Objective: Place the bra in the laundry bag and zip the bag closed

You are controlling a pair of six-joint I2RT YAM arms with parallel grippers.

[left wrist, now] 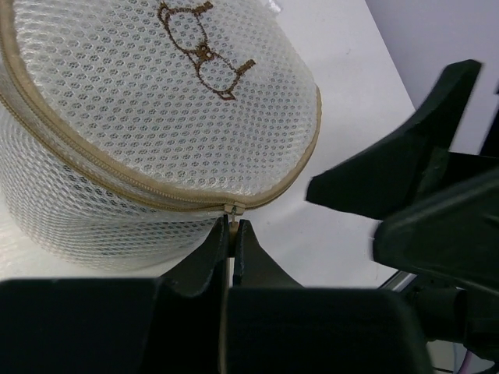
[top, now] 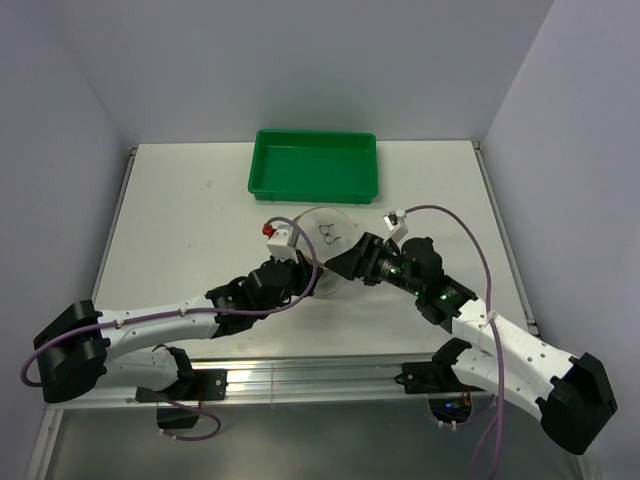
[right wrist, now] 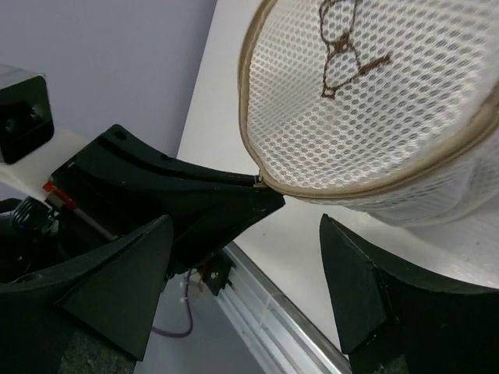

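My right gripper's open fingers are short of the bag's rim, so next my right gripper moves in closer and pinches the zip rim (right wrist: 295,190) next to my left gripper.
The laundry bag (top: 327,238) is a white mesh cylinder with a tan zip around its rim, standing in front of the green tray. It fills the left wrist view (left wrist: 148,109) and the right wrist view (right wrist: 382,101). My left gripper (top: 311,272) is shut on the zip pull (left wrist: 231,212) at the bag's near rim. My right gripper (top: 347,262) is open and empty just right of it, close to the bag's side; its fingers (left wrist: 390,179) show in the left wrist view. The visible zip line looks closed. The bra is not in view.
The green tray (top: 315,165) stands at the back middle of the table, behind the bag. A small white block with a red cap (top: 276,232) sits on my left wrist. The table's metal front rail (right wrist: 273,304) lies well in front of the right gripper.
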